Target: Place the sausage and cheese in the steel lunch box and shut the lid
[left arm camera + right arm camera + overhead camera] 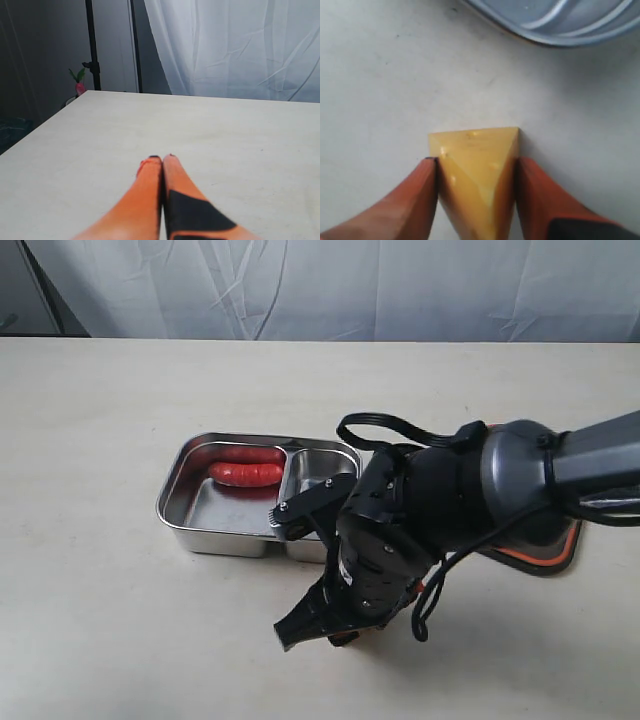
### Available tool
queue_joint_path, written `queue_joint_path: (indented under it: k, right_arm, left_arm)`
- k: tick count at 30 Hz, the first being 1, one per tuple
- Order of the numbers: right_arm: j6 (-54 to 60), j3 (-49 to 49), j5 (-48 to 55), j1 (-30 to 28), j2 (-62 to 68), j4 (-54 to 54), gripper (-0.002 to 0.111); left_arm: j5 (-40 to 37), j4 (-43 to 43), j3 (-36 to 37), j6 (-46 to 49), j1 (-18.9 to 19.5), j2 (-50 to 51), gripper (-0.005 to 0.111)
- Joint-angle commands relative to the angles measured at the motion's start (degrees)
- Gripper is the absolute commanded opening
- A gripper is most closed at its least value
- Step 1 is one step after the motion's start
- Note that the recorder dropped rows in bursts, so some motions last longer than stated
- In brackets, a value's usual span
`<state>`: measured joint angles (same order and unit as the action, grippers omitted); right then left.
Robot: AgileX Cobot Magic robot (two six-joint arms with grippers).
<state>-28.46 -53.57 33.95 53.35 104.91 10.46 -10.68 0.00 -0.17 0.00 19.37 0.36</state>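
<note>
The robot's right gripper pinches the cheese's tapering sides, so it should open, turn, and close on the cheese's wider part (476,150) at another angle before lifting.
The yellow cheese (476,172) wedge rests on the table, and my right gripper (475,161) is shut on it, with an orange finger pressed against each side. In the exterior view that gripper (315,633) is low over the table in front of the steel lunch box (175,512), and the arm hides the cheese. The red sausage (245,473) lies in the box's wide compartment. The dark lid (548,558) with its orange seal lies to the right, mostly under the arm. My left gripper (162,159) is shut on nothing, over bare table.
A rounded grey-blue corner (560,20) shows just beyond the cheese; I cannot tell if it is the box or the lid. White curtain (330,290) backs the table. A black stand (92,45) is off the table's far corner.
</note>
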Motion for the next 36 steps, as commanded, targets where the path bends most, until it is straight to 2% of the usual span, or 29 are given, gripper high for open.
queue_joint_path:
  k: [1,14,24,28,30,32,36]
  right_arm:
    - [1.92,0.25,2.88,0.03,0.24,1.05,-0.001]
    - [1.92,0.25,6.31,0.12,-14.46,1.05,-0.001]
    - [1.92,0.25,7.05,0.12,-14.33,2.55,-0.001]
    - [-1.52,0.25,7.34,0.02,-14.33,2.55,0.000]
    - [-1.94,0.25,6.67,0.02,-14.33,2.55,0.010]
    - [-1.94,0.25,5.53,0.02,-14.33,3.05,0.025]
    - [-1.04,0.25,1.38,0.02,-14.33,5.40,0.067]
  left_arm:
    - [0.42,0.35,0.17,0.00,-0.40,-0.36,0.000]
    - [0.42,0.35,0.17,0.00,-0.40,-0.36,0.000]
    - [0.42,0.35,0.17,0.00,-0.40,-0.36,0.000]
    - [0.42,0.35,0.17,0.00,-0.40,-0.36,0.000]
    - [0.42,0.35,0.17,0.00,-0.40,-0.36,0.000]
    - [0.42,0.35,0.17,0.00,-0.40,-0.36,0.000]
    - [0.42,0.35,0.17,0.00,-0.40,-0.36,0.000]
